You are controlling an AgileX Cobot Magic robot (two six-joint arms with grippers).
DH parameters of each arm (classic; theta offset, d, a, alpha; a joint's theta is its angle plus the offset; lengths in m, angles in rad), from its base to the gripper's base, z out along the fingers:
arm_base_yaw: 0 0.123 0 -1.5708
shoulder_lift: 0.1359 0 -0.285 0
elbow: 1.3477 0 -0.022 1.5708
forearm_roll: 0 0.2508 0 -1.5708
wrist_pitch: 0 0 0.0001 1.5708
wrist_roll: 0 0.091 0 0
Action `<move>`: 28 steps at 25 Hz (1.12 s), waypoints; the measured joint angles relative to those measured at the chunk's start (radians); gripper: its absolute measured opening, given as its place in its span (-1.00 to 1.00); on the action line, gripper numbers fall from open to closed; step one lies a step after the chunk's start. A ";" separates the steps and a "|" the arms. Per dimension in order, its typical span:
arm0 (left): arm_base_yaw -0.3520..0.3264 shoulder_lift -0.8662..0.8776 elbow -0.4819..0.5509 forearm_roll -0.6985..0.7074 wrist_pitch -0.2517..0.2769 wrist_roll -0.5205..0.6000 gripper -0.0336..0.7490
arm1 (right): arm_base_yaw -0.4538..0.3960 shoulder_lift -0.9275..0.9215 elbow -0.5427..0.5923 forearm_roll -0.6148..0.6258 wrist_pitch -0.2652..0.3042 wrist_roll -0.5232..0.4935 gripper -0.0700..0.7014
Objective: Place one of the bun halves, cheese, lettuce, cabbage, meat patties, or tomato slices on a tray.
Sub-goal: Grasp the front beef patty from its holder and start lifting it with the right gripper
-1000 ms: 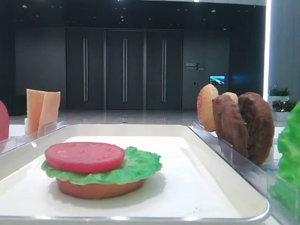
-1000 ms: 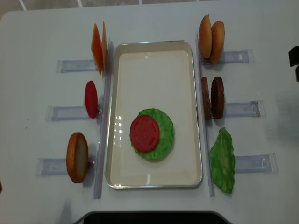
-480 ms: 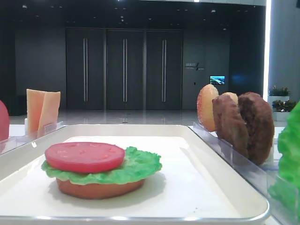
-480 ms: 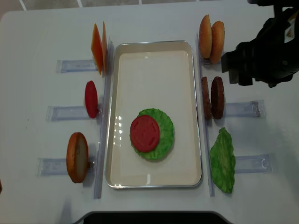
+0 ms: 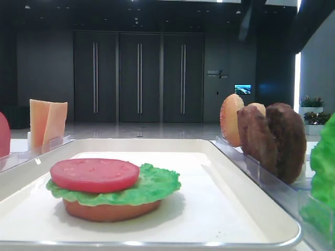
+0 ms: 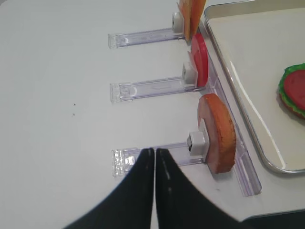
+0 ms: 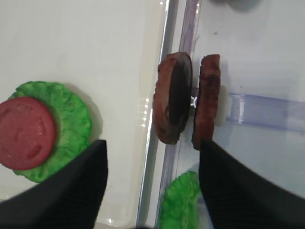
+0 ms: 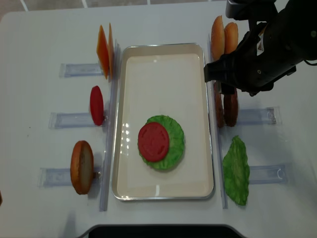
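Observation:
My right gripper should grip the middle of the meat patty (image 8: pixel 219 104) (image 7: pixel 167 101) nearest the tray next, and the outer patty should stay in the clear rack.
Two dark brown meat patties (image 7: pixel 172 105) stand on edge in a clear rack just right of the white tray (image 8: pixel 163 59). My right gripper (image 7: pixel 152 191) hovers above them, open and empty, one finger over the tray rim and one over the rack; from above it (image 8: pixel 221 82) covers the patties' far ends. On the tray a tomato slice (image 8: pixel 153 142) lies on lettuce (image 8: pixel 177 144) over a bun half (image 5: pixel 110 210). My left gripper (image 6: pixel 155 151) is shut and empty, near the bun half (image 6: pixel 218 133) in the near left rack.
The left racks hold cheese (image 8: pixel 104 49), a tomato slice (image 8: pixel 96 105) and a bun half (image 8: pixel 81 167). On the right stand two bun halves (image 8: pixel 224 34) and a loose lettuce leaf (image 8: pixel 237 171). Clear rack rails (image 8: pixel 255 116) run along both sides of the tray.
My right arm has swept in from the right edge of the table to above the meat patties, jaws open. The food and the left gripper have not moved.

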 joint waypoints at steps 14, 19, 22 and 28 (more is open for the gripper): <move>0.000 0.000 0.000 0.000 0.000 0.000 -0.93 | 0.000 0.089 -0.001 0.006 -0.069 0.000 0.23; 0.000 0.000 0.000 0.000 0.000 0.000 -0.93 | 0.000 0.121 -0.001 0.006 -0.076 -0.009 0.23; 0.000 0.000 0.000 0.000 0.000 0.000 -0.93 | -0.002 0.143 -0.001 0.006 -0.077 -0.016 0.23; 0.000 0.000 0.000 0.000 0.000 0.000 -0.93 | -0.018 0.173 -0.001 0.006 -0.084 -0.037 0.23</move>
